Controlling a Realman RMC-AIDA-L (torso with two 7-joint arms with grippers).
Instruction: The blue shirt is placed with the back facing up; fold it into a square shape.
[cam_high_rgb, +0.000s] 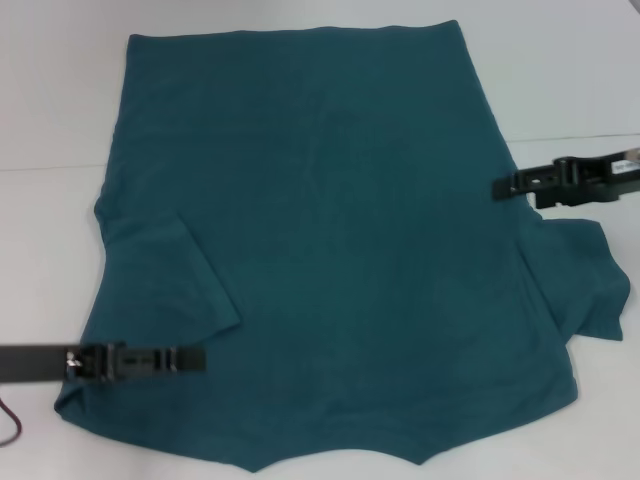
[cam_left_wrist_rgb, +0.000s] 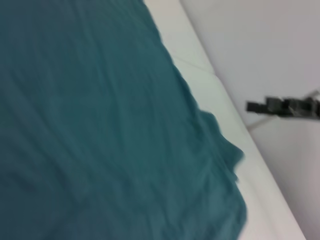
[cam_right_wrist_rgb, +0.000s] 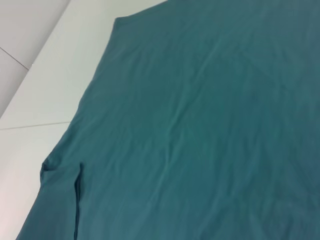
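Next, I move my right gripper to the outstretched sleeve's outer edge (cam_high_rgb: 619, 263) on the blue shirt and close it there, because this sleeve still needs to be folded inward.
The blue shirt (cam_high_rgb: 340, 230) lies spread flat on the white table (cam_high_rgb: 60, 100), its hem at the far side and its neckline toward me. The sleeve on my left (cam_high_rgb: 165, 290) is folded inward onto the body, while the sleeve on my right (cam_high_rgb: 590, 280) sticks out flat. My left gripper (cam_high_rgb: 196, 358) reaches in low over the near left part of the shirt, just below the folded sleeve. At the shirt's right edge, above the outstretched sleeve, hovers my right gripper (cam_high_rgb: 503, 186). Both wrist views show the shirt (cam_left_wrist_rgb: 100, 125) (cam_right_wrist_rgb: 200, 125); the left wrist view also shows the right gripper (cam_left_wrist_rgb: 260, 106) far off.
White table surface (cam_high_rgb: 570, 80) surrounds the shirt on the left, right and far sides. A thin red cable (cam_high_rgb: 10, 425) curls at the near left corner. The shirt's near edge reaches the bottom of the head view.
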